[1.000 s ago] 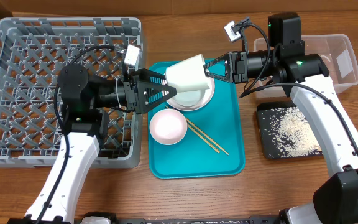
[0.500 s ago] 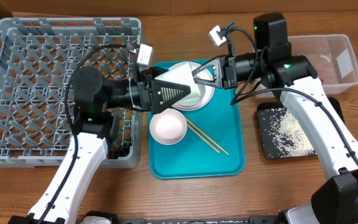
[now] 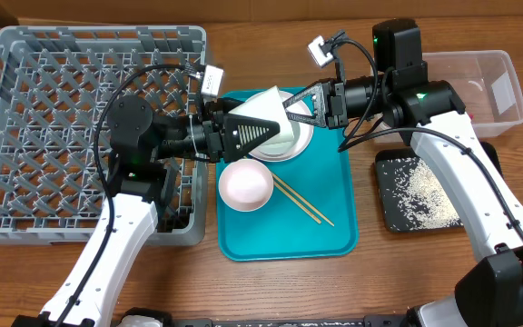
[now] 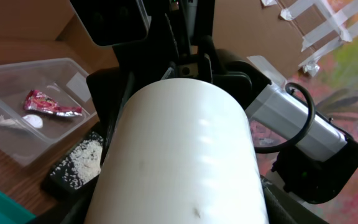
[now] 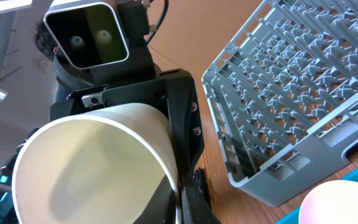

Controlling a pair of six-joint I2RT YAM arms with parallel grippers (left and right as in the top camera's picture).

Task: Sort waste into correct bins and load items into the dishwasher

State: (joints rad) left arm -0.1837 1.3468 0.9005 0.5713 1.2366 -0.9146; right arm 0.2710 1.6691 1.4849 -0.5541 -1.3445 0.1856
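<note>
Next, I let go of the small white cup with my left gripper between the pegs (image 3: 122,192) near the front of the grey dish rack.
The small white cup (image 3: 275,98) hangs on its side above the teal tray, between both arms. My right gripper (image 3: 291,107) is shut on its rim; in the right wrist view the cup's wall (image 5: 92,168) sits pinched between the fingers (image 5: 182,202). My left gripper (image 3: 271,125) surrounds the cup's body, and its fingers (image 4: 179,214) lie against both sides of the cup (image 4: 179,143). Below it a white plate (image 3: 305,143) holds a white bowl (image 3: 278,147). A pale pink bowl (image 3: 245,185) and chopsticks (image 3: 302,202) lie on the tray.
The grey dish rack (image 3: 7,54) stands at the left, its corner in the right wrist view (image 5: 303,81). The clear tub (image 3: 508,86) at the back right holds the red wrapper (image 4: 51,104) and white scrap (image 4: 11,121). The black tray (image 3: 384,218) holds rice (image 3: 425,191).
My left gripper has moved right and closed round the cup's body. My right gripper has carried the cup a little to the left over the plate. Little has moved in the last half second.
</note>
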